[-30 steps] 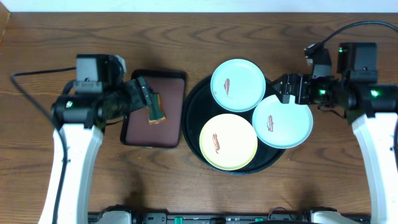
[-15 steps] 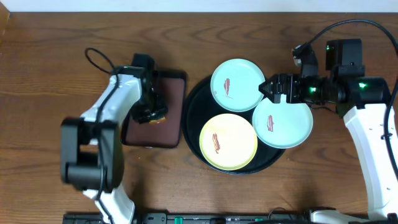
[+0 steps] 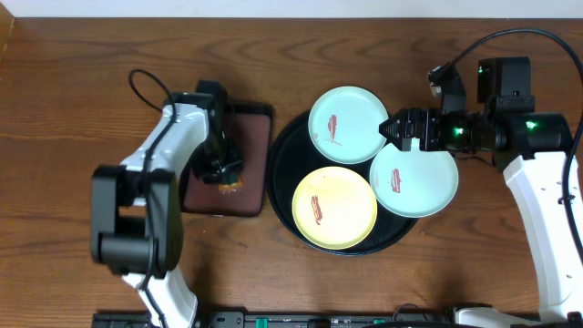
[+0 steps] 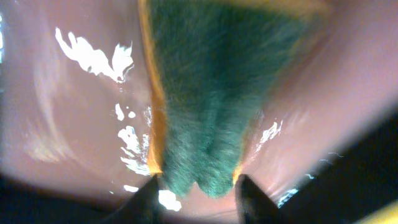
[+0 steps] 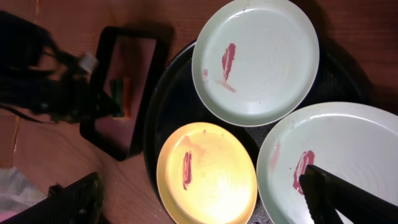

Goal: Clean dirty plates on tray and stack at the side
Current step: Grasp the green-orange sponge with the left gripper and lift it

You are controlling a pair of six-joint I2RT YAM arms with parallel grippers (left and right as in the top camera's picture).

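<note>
My left gripper will open, move farther along and pinch the sponge's middle [image 4: 212, 93] before wiping the plates, because it has only the near end of the green sponge.
Three plates lie on the round black tray [image 3: 281, 169], each with a red-brown smear: a mint one [image 3: 347, 125] at the back, a mint one [image 3: 414, 178] on the right, a yellow one [image 3: 333, 208] in front. My left gripper [image 4: 198, 194] is down in the brown rectangular tray [image 3: 253, 150], open round the near end of a green sponge with yellow edges [image 4: 211, 93]. The sponge's end lies loose between the parted fingers. My right gripper [image 3: 398, 130] hangs open above the gap between the two mint plates, holding nothing. In the right wrist view the yellow plate [image 5: 208, 171] lies below its fingers.
The brown rectangular tray stands just left of the black tray, their rims nearly touching. Its wet surface [image 4: 74, 124] glints under the sponge. Bare wooden table [image 3: 73, 109] runs to the left and along the front. A black cable [image 3: 146, 87] loops behind the left arm.
My left arm swung over the brown tray, came down on the sponge and opened its jaws round it. The right gripper shifted a little left toward the plates and stayed open.
</note>
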